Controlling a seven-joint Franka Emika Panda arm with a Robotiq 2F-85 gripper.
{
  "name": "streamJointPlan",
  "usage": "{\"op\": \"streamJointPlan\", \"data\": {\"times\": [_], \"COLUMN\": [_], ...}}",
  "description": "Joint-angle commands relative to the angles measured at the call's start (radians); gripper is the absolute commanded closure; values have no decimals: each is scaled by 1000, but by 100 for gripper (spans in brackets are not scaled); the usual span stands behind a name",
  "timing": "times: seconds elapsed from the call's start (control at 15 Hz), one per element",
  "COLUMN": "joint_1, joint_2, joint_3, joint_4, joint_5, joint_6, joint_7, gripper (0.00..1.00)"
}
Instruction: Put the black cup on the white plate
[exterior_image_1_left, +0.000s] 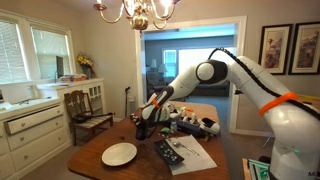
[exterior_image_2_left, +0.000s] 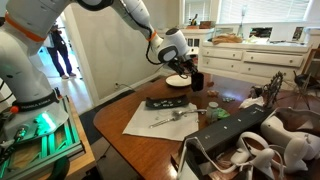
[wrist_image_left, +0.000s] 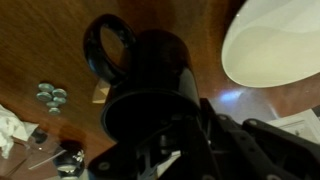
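Observation:
My gripper needs to release the black cup near the middle of the white plate (exterior_image_1_left: 123, 156) (wrist_image_left: 290, 28), standing upright on its base. The cup is now at the table's far side.
The black cup (wrist_image_left: 150, 75), with a ring handle at its upper left, fills the wrist view. My gripper (wrist_image_left: 172, 100) is shut on its rim, one dark finger along its right side. In both exterior views the cup (exterior_image_1_left: 143, 128) (exterior_image_2_left: 197, 79) hangs under the gripper (exterior_image_1_left: 148, 115) (exterior_image_2_left: 187, 70) above the table, near the white plate. The white plate (exterior_image_1_left: 119, 154) lies on the wooden table nearer the front edge. It is beside the cup in an exterior view (exterior_image_2_left: 177, 80) and at the upper right of the wrist view (wrist_image_left: 275, 40). The cup is held clear of the table.
A flat black tray (exterior_image_1_left: 168, 152) (exterior_image_2_left: 166, 102) and a white sheet of paper (exterior_image_1_left: 192, 150) (exterior_image_2_left: 160, 120) with cutlery lie mid-table. Small clutter and a black case (exterior_image_2_left: 230, 135) fill one end. A wooden chair (exterior_image_1_left: 90, 105) and white cabinets (exterior_image_1_left: 30, 125) stand beyond.

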Motion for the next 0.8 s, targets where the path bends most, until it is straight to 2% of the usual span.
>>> {"op": "streamJointPlan", "data": {"times": [0.0,0.27,0.4,0.73], "joint_1": [15,77,82,19], "joint_2": [29,72,89,58], "joint_3": [34,-9,-5,115], "joint_4": [41,81,87,35], "joint_5": [-29,-82,-117,-177], "joint_6": [55,194,243,213], "joint_7": [-21,1,1,-90], "gripper": [97,97,97,97]}}
